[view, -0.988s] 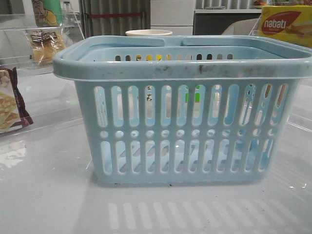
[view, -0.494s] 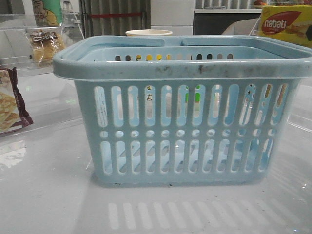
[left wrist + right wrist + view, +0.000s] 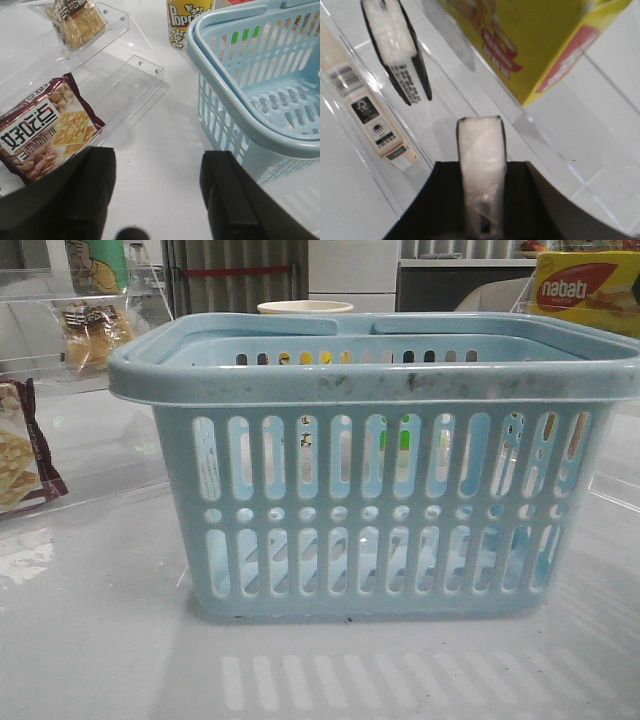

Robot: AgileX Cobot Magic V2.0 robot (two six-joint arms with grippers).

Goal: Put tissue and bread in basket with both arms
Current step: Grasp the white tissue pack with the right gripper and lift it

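Next, I let go of the tissue with my right gripper high above the light-blue basket's bottom, and it will drop in at the nabati box end (image 3: 487,557).
The light-blue basket (image 3: 370,375) stands in the middle of the table and looks empty; it also shows in the left wrist view (image 3: 260,95). The bread (image 3: 92,332) lies in its clear bag on a clear acrylic shelf at the far left, also seen in the left wrist view (image 3: 77,22). My left gripper (image 3: 157,165) is open and empty over bare table between the maroon packet and the basket. My right gripper (image 3: 481,167) is shut on the tissue (image 3: 480,145), a dark-edged pack seen end-on with a white middle. Only a bit of my right gripper shows in the front view, at the right edge.
A maroon-edged pastry packet (image 3: 47,127) lies on a clear acrylic stand (image 3: 125,80). A popcorn cup (image 3: 189,20) stands behind the basket. The yellow nabati box (image 3: 530,45) sits on clear shelving. A second dark-edged pack, or a reflection, (image 3: 395,50) shows beyond the tissue.
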